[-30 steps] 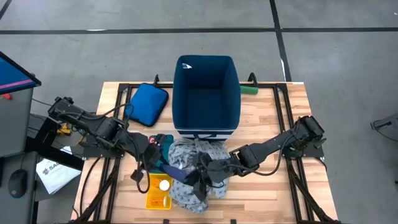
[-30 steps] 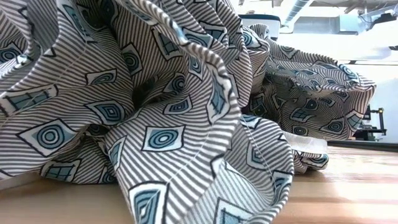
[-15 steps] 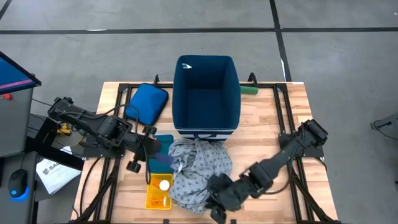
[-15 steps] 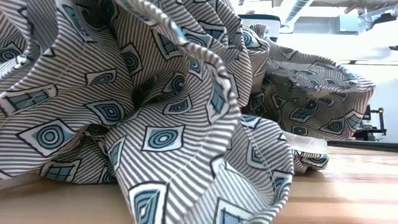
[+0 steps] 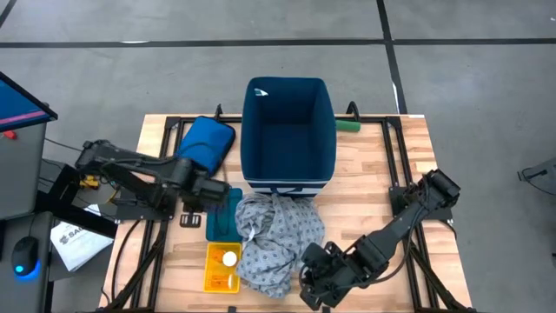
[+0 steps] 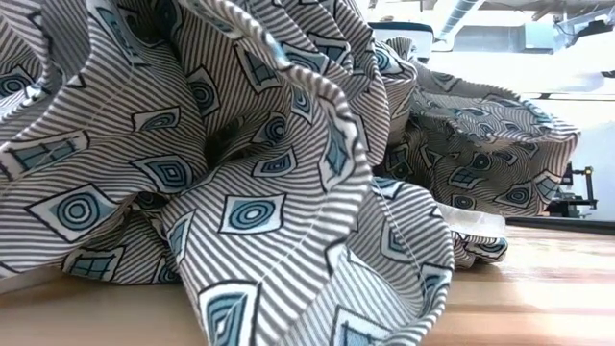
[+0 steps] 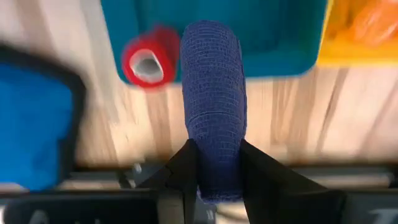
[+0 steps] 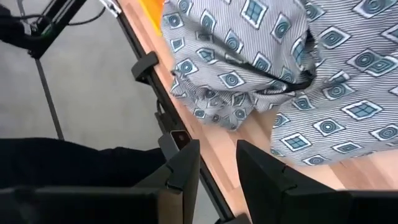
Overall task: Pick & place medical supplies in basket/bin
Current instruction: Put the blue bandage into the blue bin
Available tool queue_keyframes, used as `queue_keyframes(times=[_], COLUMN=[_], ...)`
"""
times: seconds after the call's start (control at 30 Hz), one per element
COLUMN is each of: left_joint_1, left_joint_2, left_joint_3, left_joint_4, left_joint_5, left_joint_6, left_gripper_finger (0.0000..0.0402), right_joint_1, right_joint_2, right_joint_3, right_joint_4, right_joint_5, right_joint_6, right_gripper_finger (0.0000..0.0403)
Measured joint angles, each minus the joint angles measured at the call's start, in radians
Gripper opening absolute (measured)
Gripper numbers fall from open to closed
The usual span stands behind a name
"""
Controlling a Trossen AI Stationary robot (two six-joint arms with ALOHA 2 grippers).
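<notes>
The robot's left gripper will release the dark-blue cylinder in the teal tray (image 5: 215, 223) (image 7: 254, 55), between the red cylinder and the yellow tray. The dark-blue cylinder is now held by the left gripper.
The grey patterned gown (image 5: 278, 239) lies crumpled on the table in front of the navy bin (image 5: 288, 130) and fills the low view (image 6: 240, 163). My left gripper (image 5: 215, 195) hovers by the teal tray (image 5: 221, 219), shut on a dark-blue cylinder (image 7: 213, 106). A red cylinder (image 7: 147, 62) stands in that tray. A white-capped bottle (image 5: 228, 258) lies in the yellow tray (image 5: 217, 276). My right gripper (image 5: 314, 280) is at the table's near edge beside the gown (image 8: 280, 74), narrowly open and empty. My left gripper pinches the dark-blue cylinder at its near end (image 7: 214, 177) between both fingers (image 7: 186, 168). The cylinder runs along the fingers and sticks out past their tips. It is lifted clear, over the table beside the teal tray's edge.
A flat blue padded pouch (image 5: 207, 143) lies left of the bin. A green object (image 5: 349, 124) sits at the bin's right far corner. Bare wood shows on the table's right half (image 5: 382, 174). The black frame rail (image 8: 161, 112) runs along the near edge.
My right gripper has left the gown and moved to the table's near edge; the gown has stayed as it was. My left gripper has drawn away from the teal tray toward the far-left, with the dark-blue cylinder between its fingers.
</notes>
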Motion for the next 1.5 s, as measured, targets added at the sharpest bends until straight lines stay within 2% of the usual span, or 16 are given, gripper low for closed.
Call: queue_keyframes(times=[0.13, 0.3, 0.5, 0.8, 0.97, 1.2, 1.5], left_joint_1=[0.008, -0.022, -0.019, -0.004, -0.004, 0.001, 0.054], left_joint_2=[0.096, 0.177, 0.239, 0.369, 0.400, 0.419, 0.419], left_joint_3=[0.005, 0.048, 0.099, 0.103, 0.103, 0.103, 0.103], left_joint_4=[-0.051, -0.047, -0.049, -0.033, 0.037, 0.053, 0.046], left_joint_5=[0.081, 0.210, 0.208, 0.202, 0.193, 0.189, 0.237], left_joint_6=[0.035, 0.006, -0.024, 0.012, 0.052, 0.103, 0.164], left_gripper_finger=[0.0085, 0.0085, 0.0085, 0.0085, 0.0086, 0.0089, 0.0135], right_joint_1=[0.000, 0.004, 0.014, 0.020, 0.039, 0.057, 0.068], right_joint_2=[0.000, 0.000, 0.000, 0.000, 0.000, 0.000, 0.001], right_joint_3=[0.000, 0.000, 0.000, 0.000, 0.000, 0.000, 0.000], right_joint_4=[-0.011, -0.010, -0.014, -0.032, -0.052, -0.080, -0.085], right_joint_5=[0.003, 0.004, 0.035, 0.056, 0.056, 0.057, 0.099], right_joint_6=[0.014, 0.025, 0.024, -0.002, -0.003, -0.002, -0.005], right_gripper_finger=[0.0103, 0.0103, 0.0103, 0.0103, 0.0103, 0.0103, 0.0103])
